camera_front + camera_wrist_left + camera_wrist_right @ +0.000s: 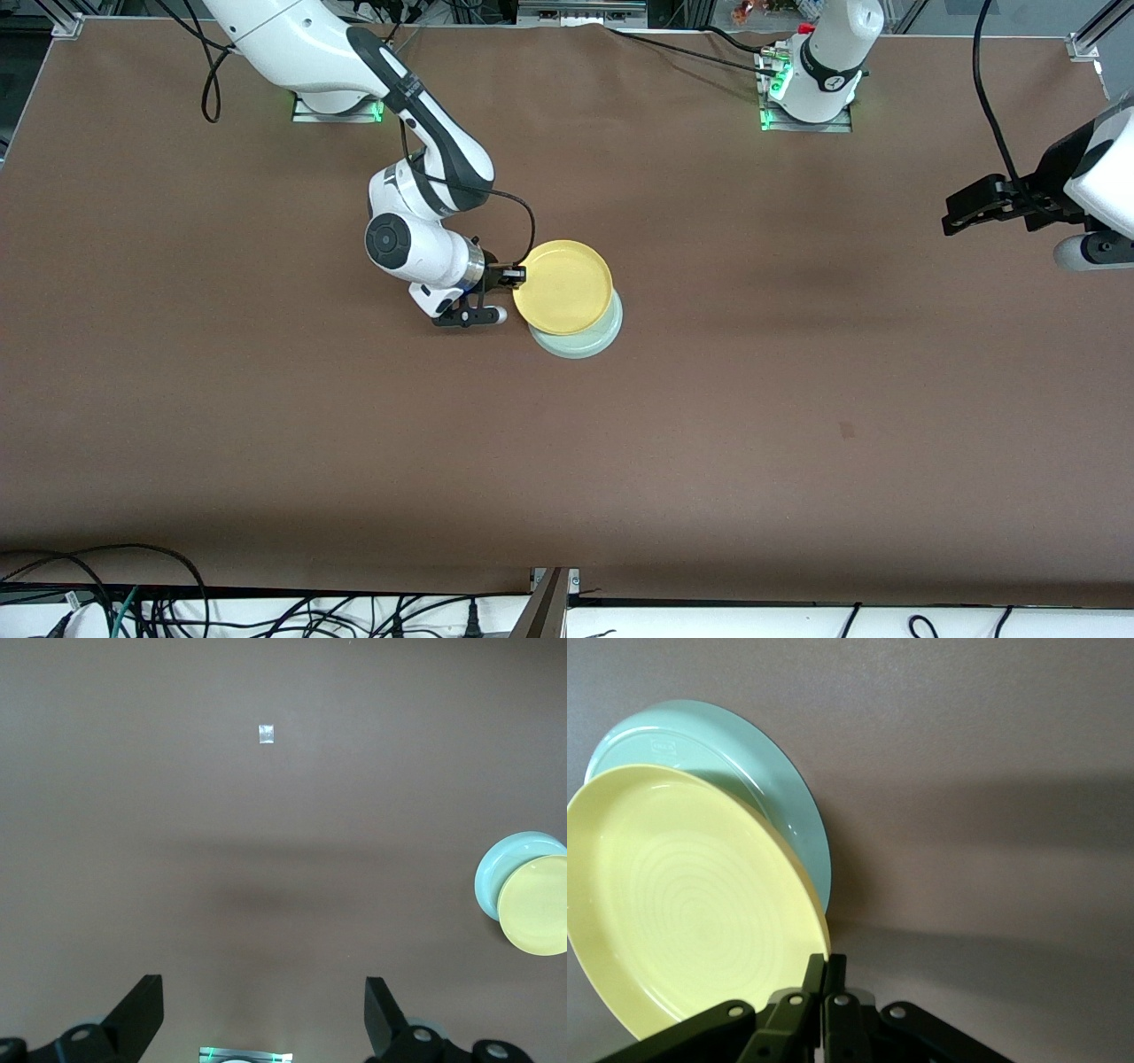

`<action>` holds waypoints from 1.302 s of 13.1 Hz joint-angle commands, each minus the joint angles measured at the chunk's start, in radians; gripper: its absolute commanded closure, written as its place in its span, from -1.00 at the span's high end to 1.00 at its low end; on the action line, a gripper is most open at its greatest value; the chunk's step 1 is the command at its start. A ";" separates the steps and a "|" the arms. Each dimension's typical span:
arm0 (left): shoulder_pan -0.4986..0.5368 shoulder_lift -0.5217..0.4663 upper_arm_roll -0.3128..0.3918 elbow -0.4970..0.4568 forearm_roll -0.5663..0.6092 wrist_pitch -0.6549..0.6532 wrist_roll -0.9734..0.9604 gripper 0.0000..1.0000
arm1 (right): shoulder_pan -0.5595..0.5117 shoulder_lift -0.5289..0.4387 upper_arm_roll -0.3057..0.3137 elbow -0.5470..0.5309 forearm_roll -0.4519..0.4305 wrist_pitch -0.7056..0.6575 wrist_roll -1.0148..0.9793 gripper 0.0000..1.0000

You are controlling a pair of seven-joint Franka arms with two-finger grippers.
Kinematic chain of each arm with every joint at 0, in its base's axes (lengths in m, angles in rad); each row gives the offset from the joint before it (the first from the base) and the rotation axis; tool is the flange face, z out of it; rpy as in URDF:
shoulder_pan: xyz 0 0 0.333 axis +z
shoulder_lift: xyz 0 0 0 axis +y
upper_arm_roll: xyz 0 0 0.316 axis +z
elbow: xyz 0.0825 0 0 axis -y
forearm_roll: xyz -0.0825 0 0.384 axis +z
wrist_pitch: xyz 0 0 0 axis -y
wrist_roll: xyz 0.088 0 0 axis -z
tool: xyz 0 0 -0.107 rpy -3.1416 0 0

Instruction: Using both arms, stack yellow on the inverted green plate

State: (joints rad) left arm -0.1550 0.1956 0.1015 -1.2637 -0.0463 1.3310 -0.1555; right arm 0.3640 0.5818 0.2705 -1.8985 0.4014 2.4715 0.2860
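My right gripper is going to release the yellow plate so that it sits squarely over the middle of the upside-down green plate [576,298] [664,870].
My right gripper [516,276] is shut on the rim of the yellow plate [563,286], at the edge toward the right arm's end of the table. It holds the plate right side up over the pale green plate [580,344], which lies upside down on the table. The yellow plate covers most of the green plate, leaving only a crescent nearer the front camera. The right wrist view shows the closed fingers [825,970] on the yellow rim [682,904], with the green plate [744,762] under it. My left gripper [961,213] waits open and empty, high over the left arm's end of the table.
The left wrist view shows its open gripper [263,992], both plates off to one side [532,899] and a small pale patch [267,734] on the brown table. Cables lie along the table's front edge [266,611].
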 commanded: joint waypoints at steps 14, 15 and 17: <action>0.103 -0.188 -0.008 -0.322 0.048 0.182 0.108 1.00 | 0.041 0.047 -0.007 0.038 0.013 0.099 0.039 -1.00; 0.104 -0.174 -0.009 -0.315 0.049 0.180 0.100 1.00 | 0.039 0.047 -0.007 0.038 0.013 0.099 0.039 -1.00; 0.104 -0.138 -0.011 -0.260 0.051 0.174 0.094 1.00 | 0.041 0.050 -0.007 0.038 0.014 0.099 0.045 -0.93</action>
State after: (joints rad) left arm -0.0594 0.0333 0.1029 -1.5630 -0.0024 1.5029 -0.0730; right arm 0.3995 0.6112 0.2648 -1.8806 0.4015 2.5613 0.3196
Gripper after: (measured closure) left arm 0.000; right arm 0.982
